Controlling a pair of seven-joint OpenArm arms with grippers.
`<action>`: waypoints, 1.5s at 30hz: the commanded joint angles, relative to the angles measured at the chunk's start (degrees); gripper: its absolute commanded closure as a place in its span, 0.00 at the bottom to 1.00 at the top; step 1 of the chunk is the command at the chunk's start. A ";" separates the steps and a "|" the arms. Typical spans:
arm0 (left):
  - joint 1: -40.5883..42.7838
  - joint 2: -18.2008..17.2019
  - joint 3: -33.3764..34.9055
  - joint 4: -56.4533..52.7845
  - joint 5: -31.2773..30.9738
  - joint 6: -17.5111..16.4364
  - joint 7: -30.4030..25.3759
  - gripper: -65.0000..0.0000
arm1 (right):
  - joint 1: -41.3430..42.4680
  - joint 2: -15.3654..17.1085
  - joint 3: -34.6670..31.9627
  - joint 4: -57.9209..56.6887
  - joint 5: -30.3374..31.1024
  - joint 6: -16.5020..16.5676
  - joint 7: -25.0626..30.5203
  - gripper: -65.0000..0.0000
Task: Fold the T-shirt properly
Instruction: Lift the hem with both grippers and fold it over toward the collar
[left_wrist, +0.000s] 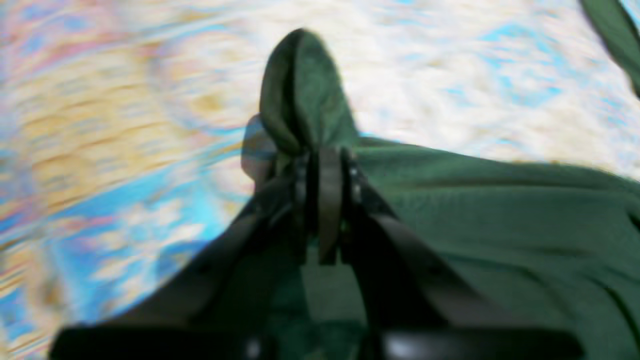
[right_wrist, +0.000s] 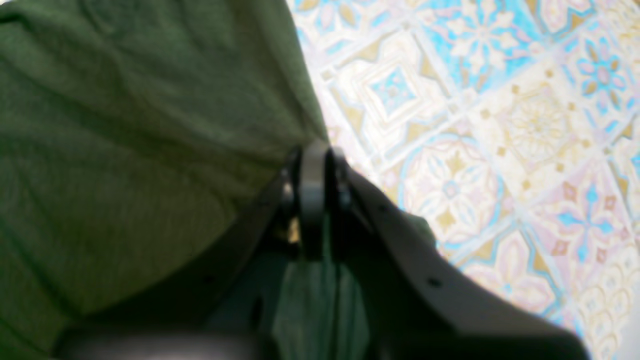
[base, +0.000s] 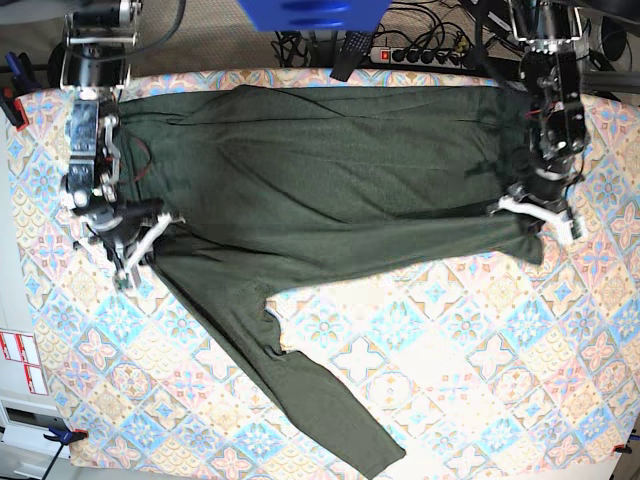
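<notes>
Next, my right gripper lets go of the T-shirt's front edge on the shirt's back corner (base: 121, 172), under that gripper's own arm. The T-shirt still lies spread across the table's back half.
The dark olive-green T-shirt (base: 330, 180) lies spread across the back half of the table, with one long sleeve (base: 320, 390) trailing toward the front edge. On the base view's right, my left gripper (base: 535, 215) is shut on the shirt's lower corner. The left wrist view shows its jaws (left_wrist: 325, 155) pinching a bunched fold of the T-shirt (left_wrist: 500, 210). On the base view's left, my right gripper (base: 135, 255) is shut on the opposite corner. Its jaws (right_wrist: 315, 150) clamp the T-shirt (right_wrist: 125, 150) at its edge.
A tablecloth (base: 460, 340) with a blue, pink and yellow tile pattern covers the table. A power strip (base: 420, 55) and cables sit behind the back edge. A blue object (base: 310, 12) hangs over the back. Clamps (base: 60, 435) grip the left edge.
</notes>
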 joint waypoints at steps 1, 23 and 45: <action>0.13 -0.59 -0.72 1.94 -0.18 -0.38 -1.18 1.00 | -0.27 0.85 1.39 1.86 -0.20 -0.35 0.81 1.00; 7.61 -2.44 -1.34 7.13 -0.18 -0.47 -1.09 1.00 | -16.44 0.94 9.39 13.82 -0.20 -0.26 1.16 1.00; 11.12 -2.44 2.09 7.48 0.53 -0.47 -0.92 1.00 | -19.52 0.94 9.13 14.61 -0.20 -0.26 0.72 1.00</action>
